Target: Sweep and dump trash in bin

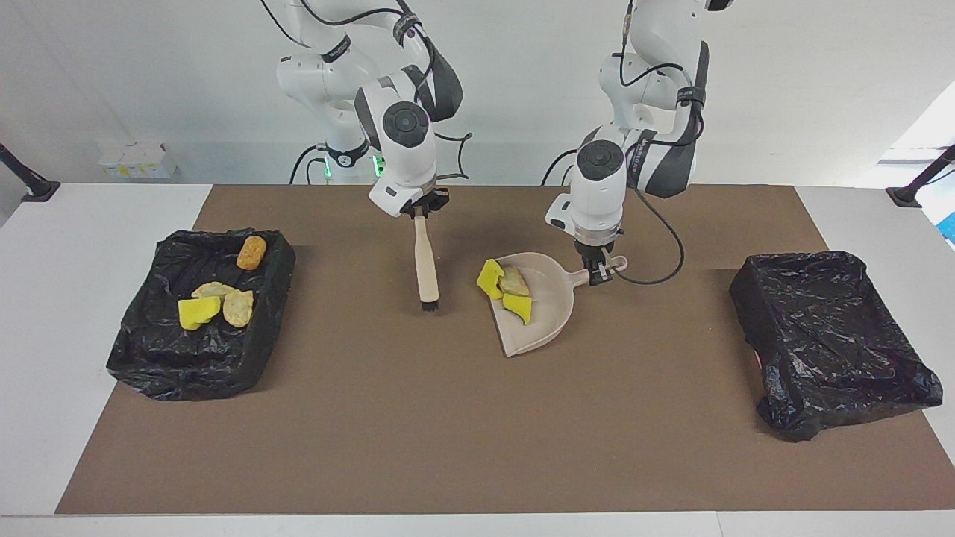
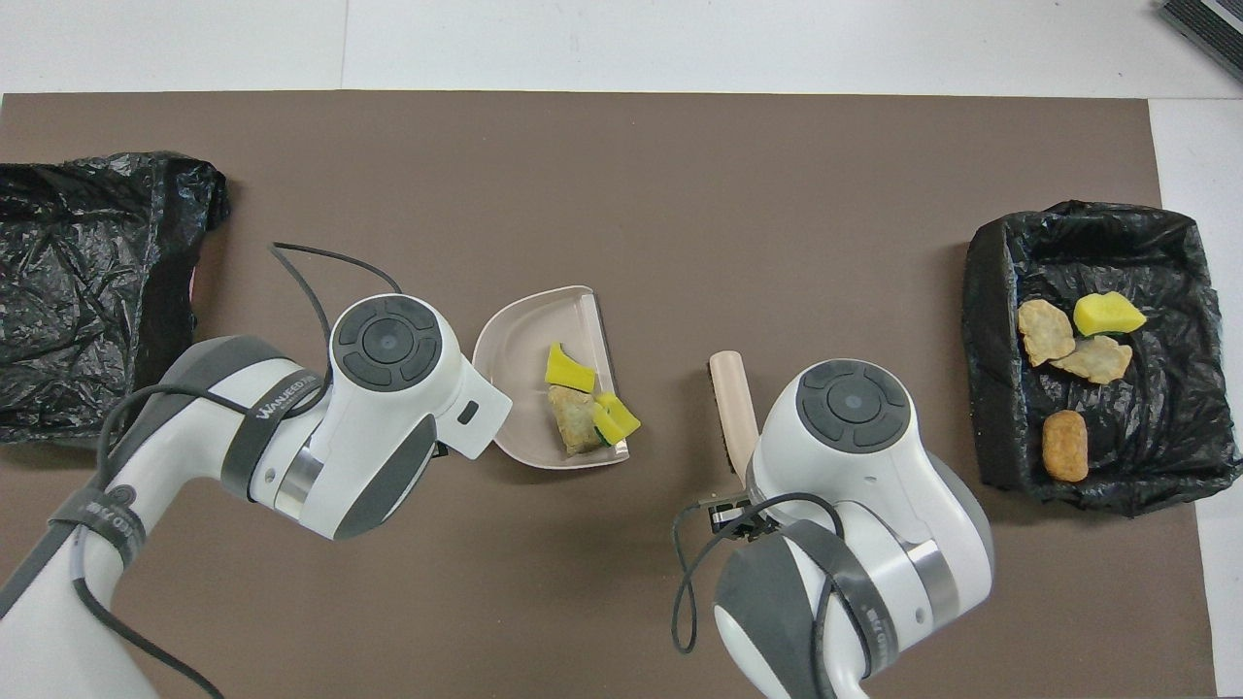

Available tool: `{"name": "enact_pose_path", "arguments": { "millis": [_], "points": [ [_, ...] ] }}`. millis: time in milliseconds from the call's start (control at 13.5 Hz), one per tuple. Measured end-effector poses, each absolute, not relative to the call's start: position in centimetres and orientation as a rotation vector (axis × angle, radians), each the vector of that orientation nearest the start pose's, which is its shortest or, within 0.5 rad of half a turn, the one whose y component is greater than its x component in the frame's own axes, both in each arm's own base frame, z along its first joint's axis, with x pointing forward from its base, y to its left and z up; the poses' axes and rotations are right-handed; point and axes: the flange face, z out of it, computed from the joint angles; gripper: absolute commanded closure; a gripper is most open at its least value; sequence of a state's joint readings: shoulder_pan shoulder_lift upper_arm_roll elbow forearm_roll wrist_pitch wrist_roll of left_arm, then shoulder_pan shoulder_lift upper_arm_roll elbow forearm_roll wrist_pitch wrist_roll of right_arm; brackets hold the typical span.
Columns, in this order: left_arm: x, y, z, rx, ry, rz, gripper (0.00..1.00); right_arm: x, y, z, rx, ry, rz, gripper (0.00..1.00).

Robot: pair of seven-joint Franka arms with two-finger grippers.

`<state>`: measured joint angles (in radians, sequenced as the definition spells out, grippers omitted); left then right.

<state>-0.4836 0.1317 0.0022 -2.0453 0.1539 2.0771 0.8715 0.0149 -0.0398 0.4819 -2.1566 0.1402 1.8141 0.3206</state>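
Note:
I will let go of the hand brush with my right gripper on the brown mat just this side of the dustpan (image 2: 590, 530).
A beige dustpan (image 1: 548, 309) (image 2: 524, 349) lies mid-table with its handle in my left gripper (image 1: 599, 274), which is shut on it. Three pieces of trash sit in the pan: a yellow sponge piece (image 1: 490, 277) (image 2: 616, 419), a tan chunk (image 1: 513, 282) (image 2: 575, 433) and another yellow sponge piece (image 1: 518, 306) (image 2: 567, 372). My right gripper (image 1: 420, 211) is shut on the top of the beige hand brush (image 1: 426, 261) (image 2: 732, 408). The brush lies nearly flat, pointing away from the arm, with its bristles down by the mat, beside the pan toward the right arm's end. In the overhead view the left arm's wrist hides the left gripper.
A black-lined bin (image 1: 186, 373) (image 2: 983, 388) at the right arm's end holds several more scraps, among them a brown chunk (image 1: 251, 252) and a yellow sponge piece (image 1: 198, 311). A second black-lined bin (image 1: 835, 328) (image 2: 87, 291) stands at the left arm's end.

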Motion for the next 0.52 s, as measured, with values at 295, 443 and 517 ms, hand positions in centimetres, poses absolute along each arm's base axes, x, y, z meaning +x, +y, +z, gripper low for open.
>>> {"name": "enact_pose_path", "arguments": {
  "millis": [295,443,517],
  "points": [
    [51.6,-23.4,38.7,-2.301,2.030,0.134,1.00,41.6,28.2,37.6,-3.112,-0.156,0.448,1.00],
    [52.7,-21.9,40.4,-2.312,2.034,0.098,1.00,41.1,29.9,36.7,-3.111,-0.130,0.431,1.00],
    [53.3,-21.1,41.3,-2.309,2.040,0.083,1.00,41.0,30.6,36.3,-3.109,-0.117,0.421,1.00]
  ]
}}
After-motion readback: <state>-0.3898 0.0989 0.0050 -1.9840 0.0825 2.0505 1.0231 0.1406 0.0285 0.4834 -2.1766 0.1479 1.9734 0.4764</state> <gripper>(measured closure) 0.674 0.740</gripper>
